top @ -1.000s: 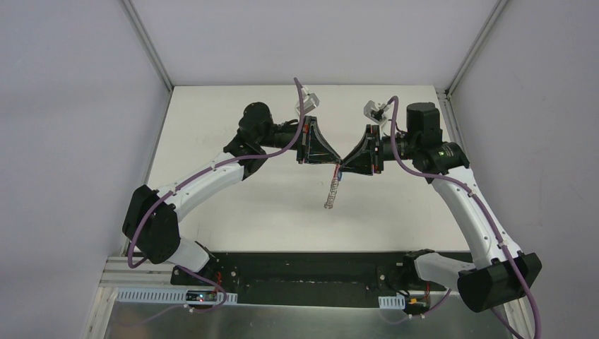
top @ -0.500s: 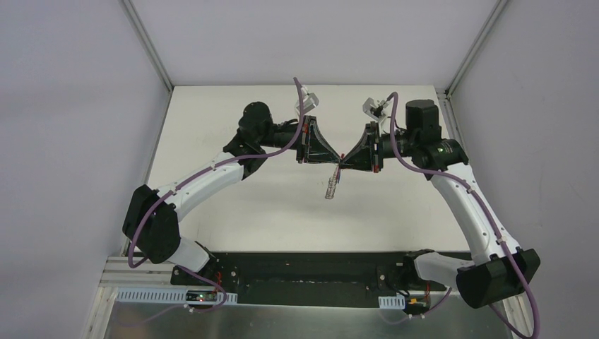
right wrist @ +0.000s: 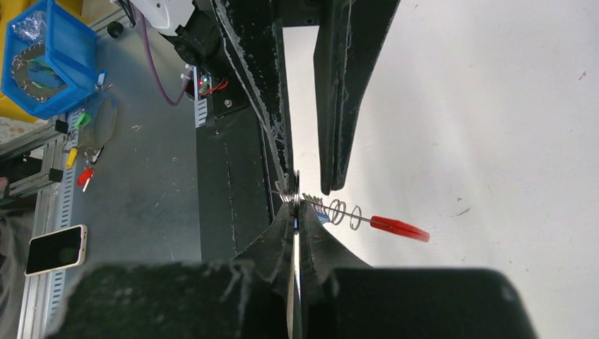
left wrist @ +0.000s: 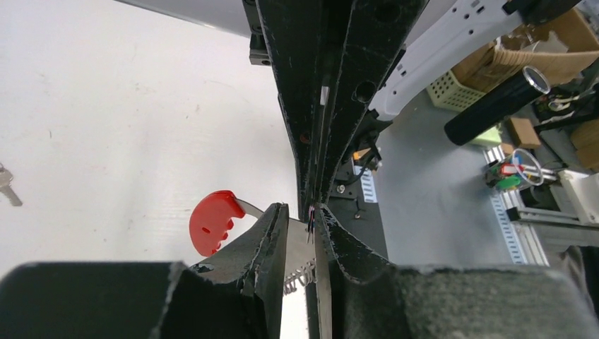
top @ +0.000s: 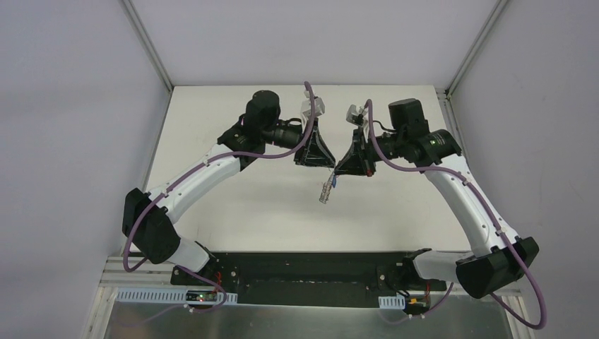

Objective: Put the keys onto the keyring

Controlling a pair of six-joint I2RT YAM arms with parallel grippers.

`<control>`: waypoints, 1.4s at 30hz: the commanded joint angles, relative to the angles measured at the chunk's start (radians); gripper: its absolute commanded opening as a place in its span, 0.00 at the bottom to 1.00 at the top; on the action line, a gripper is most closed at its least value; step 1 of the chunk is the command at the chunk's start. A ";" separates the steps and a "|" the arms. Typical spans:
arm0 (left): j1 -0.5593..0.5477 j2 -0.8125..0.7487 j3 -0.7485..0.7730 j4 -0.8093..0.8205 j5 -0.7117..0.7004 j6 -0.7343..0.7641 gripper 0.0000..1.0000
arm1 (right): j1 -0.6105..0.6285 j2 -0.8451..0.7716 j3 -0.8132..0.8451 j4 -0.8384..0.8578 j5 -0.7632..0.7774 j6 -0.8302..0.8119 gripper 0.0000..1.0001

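My left gripper will hold the ring end while my right gripper, now pinching the ring end next to the blue tag, takes the blue tag (right wrist: 323, 218).
The keyring (top: 325, 191) hangs in the air above the table between the two grippers. Its red band (right wrist: 399, 227) and silvery rings (right wrist: 340, 212) stick out sideways past my right gripper (right wrist: 295, 205), which is shut on the ring end. A bright blue bit shows right at its pads. My left gripper (left wrist: 302, 210) stands slightly open around the keyring; the red band (left wrist: 212, 220) pokes out at its left and the rings (left wrist: 300, 280) show in the gap. A silver key (left wrist: 6, 186) lies on the table at the left edge of the left wrist view.
The white table (top: 233, 205) has grey walls on three sides. A black base plate (top: 304, 272) runs along the near edge. Beyond it are a blue bin (right wrist: 44, 60) and a phone (right wrist: 55, 248).
My right gripper has shut on the keyring and my left gripper has opened a little. Both wrists have turned, and the keyring still hangs in about the same place.
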 commanded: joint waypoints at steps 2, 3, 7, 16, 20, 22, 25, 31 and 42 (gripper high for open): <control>-0.015 -0.030 0.052 -0.158 -0.003 0.172 0.22 | 0.013 0.010 0.049 -0.040 0.004 -0.050 0.00; -0.017 -0.028 0.057 -0.171 -0.004 0.182 0.22 | 0.014 0.011 0.048 -0.039 0.005 -0.050 0.00; -0.024 -0.017 0.066 -0.188 -0.003 0.196 0.20 | 0.015 0.011 0.046 -0.037 0.004 -0.050 0.00; -0.027 -0.001 0.085 -0.181 -0.008 0.184 0.18 | 0.016 0.011 0.024 -0.030 0.004 -0.048 0.00; -0.032 0.007 0.090 -0.178 -0.004 0.181 0.12 | 0.018 0.010 0.022 -0.023 0.000 -0.043 0.00; -0.034 0.009 0.090 -0.179 -0.001 0.182 0.04 | 0.017 0.010 0.023 -0.021 -0.001 -0.041 0.00; -0.034 0.011 0.087 -0.178 0.001 0.179 0.00 | 0.017 0.006 0.020 -0.013 -0.002 -0.033 0.00; -0.022 -0.015 0.038 -0.059 0.005 0.075 0.00 | 0.002 -0.040 -0.032 0.045 0.014 -0.001 0.13; -0.010 -0.039 -0.052 0.166 0.042 -0.105 0.00 | -0.058 -0.117 -0.111 0.107 -0.018 0.030 0.27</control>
